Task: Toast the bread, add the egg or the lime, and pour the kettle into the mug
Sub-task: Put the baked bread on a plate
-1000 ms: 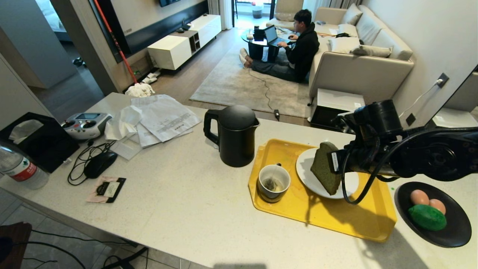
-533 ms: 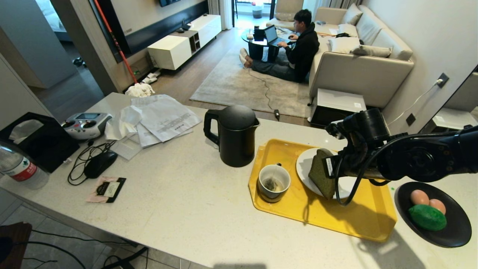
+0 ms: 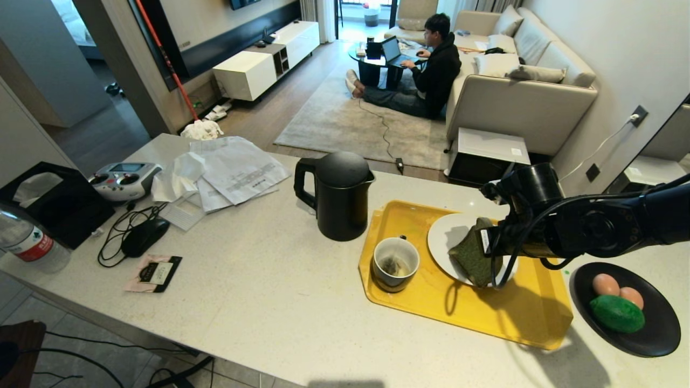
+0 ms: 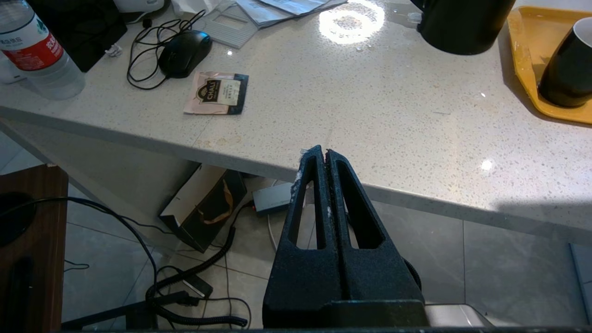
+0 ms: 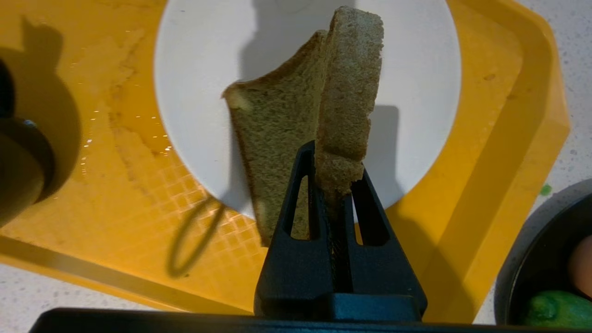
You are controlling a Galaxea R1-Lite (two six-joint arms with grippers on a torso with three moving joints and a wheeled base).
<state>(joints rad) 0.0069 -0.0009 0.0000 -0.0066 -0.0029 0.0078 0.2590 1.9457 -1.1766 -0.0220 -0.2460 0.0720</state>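
Next, my right gripper lets go of the bread on the white plate (image 3: 477,254) (image 5: 327,127), next to the mug that is on the yellow tray.
My right gripper (image 3: 488,243) (image 5: 335,159) is shut on the top edge of the bread (image 3: 472,257) (image 5: 277,125), a green slice with a brown crust. The slice hangs tilted over the white plate (image 3: 444,237) (image 5: 416,69) on the yellow tray (image 3: 485,315). I cannot tell whether its low edge touches the plate. The mug (image 3: 395,264), with a tea bag inside, stands on the tray's left part. To the left of the tray stands the black kettle (image 3: 337,196). The lime (image 3: 616,313) lies in a black dish (image 3: 660,337) at the right. The egg on its own is out of view. My left gripper (image 4: 322,151) hangs shut at the counter's front edge.
Two paired eggs (image 3: 605,284) lie beside the lime in the dish. Papers (image 3: 237,170), a remote controller (image 3: 123,180), a mouse with cable (image 3: 144,236), a tea sachet (image 3: 153,273), a black tissue box (image 3: 54,205) and a water bottle (image 3: 27,242) fill the counter's left. A person sits on the floor beyond.
My right gripper has come down and a little to the right with the bread, which now leans flatter, low over the plate. The left arm has not moved.
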